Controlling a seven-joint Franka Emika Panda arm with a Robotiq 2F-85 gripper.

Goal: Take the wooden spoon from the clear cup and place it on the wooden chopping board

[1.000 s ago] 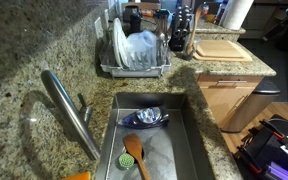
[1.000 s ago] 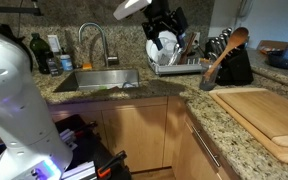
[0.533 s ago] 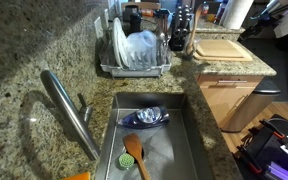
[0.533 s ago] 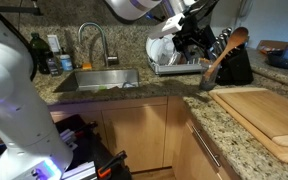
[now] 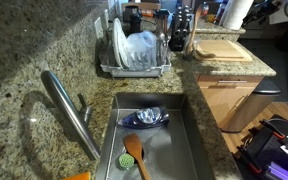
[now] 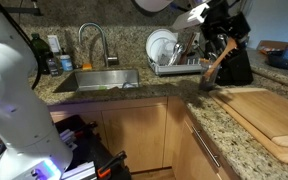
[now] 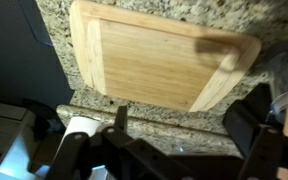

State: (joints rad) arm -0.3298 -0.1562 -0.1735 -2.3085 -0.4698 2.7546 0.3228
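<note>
The wooden spoon's upper part (image 5: 194, 25), above the clear cup's rim, is my next target, and I should move my gripper there and close it.
The pale wooden spoon (image 6: 220, 58) stands bowl-up in the clear cup (image 6: 207, 82) on the granite counter, next to the dark utensil block. In the wrist view a shadow is a blur (image 7: 224, 46) over the wooden chopping board (image 7: 149, 62), and the cup shows at the right edge (image 7: 281, 85). The board also shows in both exterior views (image 5: 222, 48) (image 6: 264, 112). My gripper (image 6: 226, 34) hangs above the spoon and block. Its fingers (image 7: 184, 125) are spread apart and empty.
A dish rack with white plates (image 5: 134, 50) (image 6: 169, 55) stands beside the cup. The dark utensil block (image 6: 236, 66) is just behind the spoon. The sink (image 5: 184, 140) holds a bigger orange-brown spoon (image 5: 134, 155) and a blue and silver object. A faucet (image 5: 69, 110) stands nearby.
My gripper has moved from over the dish rack across to above the spoon and utensil block. It stays open. The spoon and cup have not moved.
</note>
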